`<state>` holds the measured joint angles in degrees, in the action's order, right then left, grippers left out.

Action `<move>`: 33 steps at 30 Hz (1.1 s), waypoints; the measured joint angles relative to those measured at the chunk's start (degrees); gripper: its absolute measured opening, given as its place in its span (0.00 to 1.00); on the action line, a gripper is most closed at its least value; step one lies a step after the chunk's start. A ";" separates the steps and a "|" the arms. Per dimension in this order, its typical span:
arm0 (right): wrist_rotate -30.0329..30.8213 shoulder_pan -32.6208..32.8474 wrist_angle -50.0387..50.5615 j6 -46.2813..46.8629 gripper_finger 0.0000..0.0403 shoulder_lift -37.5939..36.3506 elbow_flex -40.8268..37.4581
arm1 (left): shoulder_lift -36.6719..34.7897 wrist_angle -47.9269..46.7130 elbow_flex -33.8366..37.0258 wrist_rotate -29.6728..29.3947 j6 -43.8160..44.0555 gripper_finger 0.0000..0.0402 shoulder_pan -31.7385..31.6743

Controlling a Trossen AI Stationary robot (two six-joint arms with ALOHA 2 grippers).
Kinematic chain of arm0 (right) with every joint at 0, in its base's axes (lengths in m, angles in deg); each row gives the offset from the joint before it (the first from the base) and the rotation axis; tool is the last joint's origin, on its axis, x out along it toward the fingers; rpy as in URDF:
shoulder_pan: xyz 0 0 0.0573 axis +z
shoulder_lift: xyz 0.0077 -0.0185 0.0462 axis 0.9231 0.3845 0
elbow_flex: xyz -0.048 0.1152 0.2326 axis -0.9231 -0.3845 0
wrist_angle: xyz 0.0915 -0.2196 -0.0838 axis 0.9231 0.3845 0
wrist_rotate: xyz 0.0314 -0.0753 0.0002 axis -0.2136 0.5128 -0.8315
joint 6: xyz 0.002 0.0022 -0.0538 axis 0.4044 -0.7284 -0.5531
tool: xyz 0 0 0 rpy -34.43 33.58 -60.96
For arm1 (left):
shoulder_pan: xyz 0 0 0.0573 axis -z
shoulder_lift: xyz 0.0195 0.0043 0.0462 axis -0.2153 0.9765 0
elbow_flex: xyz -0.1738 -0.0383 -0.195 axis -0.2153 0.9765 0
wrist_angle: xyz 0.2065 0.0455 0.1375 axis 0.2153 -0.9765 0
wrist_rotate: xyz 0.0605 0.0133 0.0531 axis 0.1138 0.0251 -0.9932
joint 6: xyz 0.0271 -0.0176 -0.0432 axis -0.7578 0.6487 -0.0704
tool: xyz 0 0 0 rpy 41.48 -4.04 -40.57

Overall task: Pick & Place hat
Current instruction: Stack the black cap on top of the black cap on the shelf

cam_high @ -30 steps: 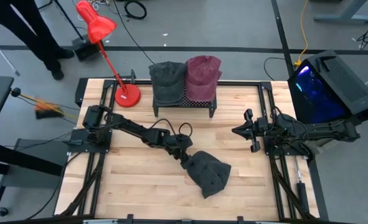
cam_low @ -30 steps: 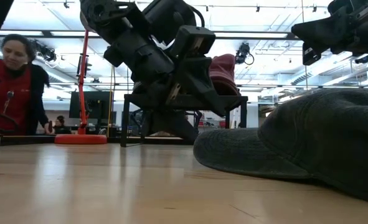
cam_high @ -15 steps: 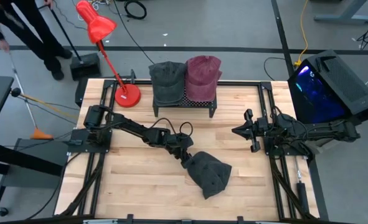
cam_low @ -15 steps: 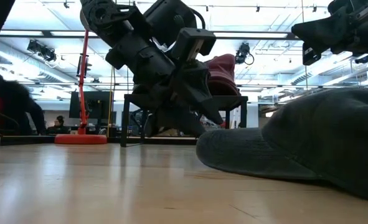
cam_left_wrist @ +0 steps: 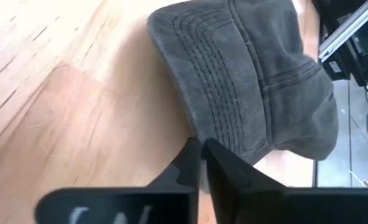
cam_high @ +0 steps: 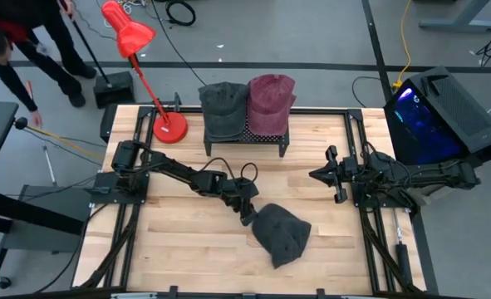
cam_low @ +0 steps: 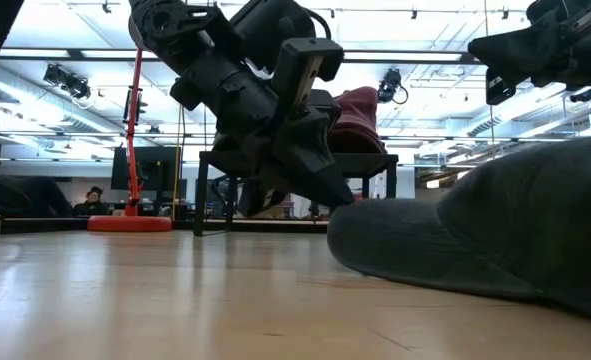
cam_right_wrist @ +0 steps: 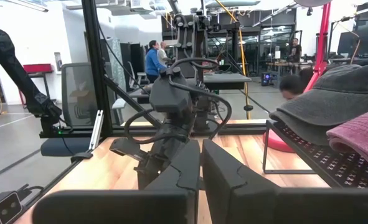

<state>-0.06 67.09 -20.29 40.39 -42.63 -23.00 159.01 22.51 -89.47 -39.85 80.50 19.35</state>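
The edge of the dark grey hat is all that my left gripper's fingers pinch, so my left gripper needs to open and grip deeper over its stitched front (cam_left_wrist: 224,115) before lifting.
A dark grey hat (cam_high: 282,235) lies on the wooden table, right of centre and toward the near edge, resting on its brim and crown. My left gripper (cam_high: 249,218) is at the hat's far left corner, shut on the brim; the left wrist view shows the hat (cam_left_wrist: 252,81) just past the left gripper (cam_left_wrist: 200,146). My right gripper (cam_high: 314,175) hangs shut above the table's right side, holding nothing. My left gripper pinches the edge of the brim (cam_left_wrist: 193,129) between its two fingers, at the brim's front, away from the crown. The fingers slant down at it from the table's far left. The hat's crown and the rest of the brim lie on the table.
A black rack (cam_high: 245,137) at the far edge carries a grey hat (cam_high: 223,104) and a maroon hat (cam_high: 270,100). A red lamp's base (cam_high: 169,126) stands left of the rack. Bare wood lies left of and in front of the hat.
My left gripper has shut from wide open onto the brim's edge, staying in place. The hat has slid a little toward the table's right edge as the fingers closed.
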 joint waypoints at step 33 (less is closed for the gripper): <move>0.00 0.02 0.00 0.00 0.06 -0.02 0.00 | -0.52 -0.23 -4.11 4.56 4.91 0.35 -1.10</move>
<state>-0.06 67.11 -20.29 40.40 -42.65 -23.00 158.48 22.28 -93.58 -35.29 85.41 18.25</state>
